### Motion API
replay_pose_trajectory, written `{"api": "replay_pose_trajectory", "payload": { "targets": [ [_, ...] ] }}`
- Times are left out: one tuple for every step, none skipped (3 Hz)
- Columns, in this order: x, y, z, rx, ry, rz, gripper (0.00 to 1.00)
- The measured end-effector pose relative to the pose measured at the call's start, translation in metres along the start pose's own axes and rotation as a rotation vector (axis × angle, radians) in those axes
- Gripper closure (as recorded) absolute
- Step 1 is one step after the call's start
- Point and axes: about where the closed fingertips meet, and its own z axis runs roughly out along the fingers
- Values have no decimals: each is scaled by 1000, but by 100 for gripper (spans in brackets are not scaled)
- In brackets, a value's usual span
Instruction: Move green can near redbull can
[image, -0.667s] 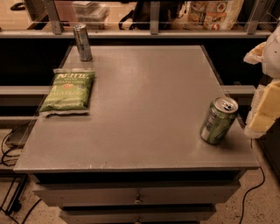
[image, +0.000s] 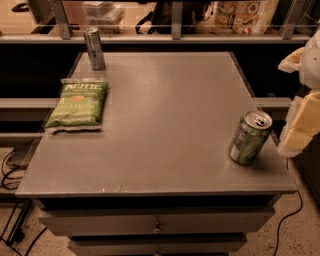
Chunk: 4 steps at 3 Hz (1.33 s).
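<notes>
My fingers will close around the upper half of the green can (image: 253, 131), leaving its lower half showing below.
The green can (image: 250, 137) stands upright at the right side of the grey table (image: 170, 115), near its front right corner. The redbull can (image: 94, 48), slim and silver-grey, stands upright at the far left corner of the table. My gripper (image: 301, 125) shows as pale cream parts at the right edge of the view, just right of the green can and beside the table's edge. It is not around the can. The two cans are far apart, across the table's diagonal.
A flat green chip bag (image: 77, 105) lies on the left side of the table, in front of the redbull can. A railing and shelf with packaged goods (image: 240, 15) run behind the table. Drawers (image: 157, 225) sit under the front edge. Cables (image: 10, 170) lie on the floor at left.
</notes>
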Motion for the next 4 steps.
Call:
{"api": "replay_pose_trajectory", "payload": {
  "targets": [
    [-1,-3,18,-17,-65,31,0],
    [-4,-5,46,-26,-100,47,0],
    [-3,-6,72,-53,-115,75,0],
    [-8,1,91,-91,-117,70,19]
  ]
}}
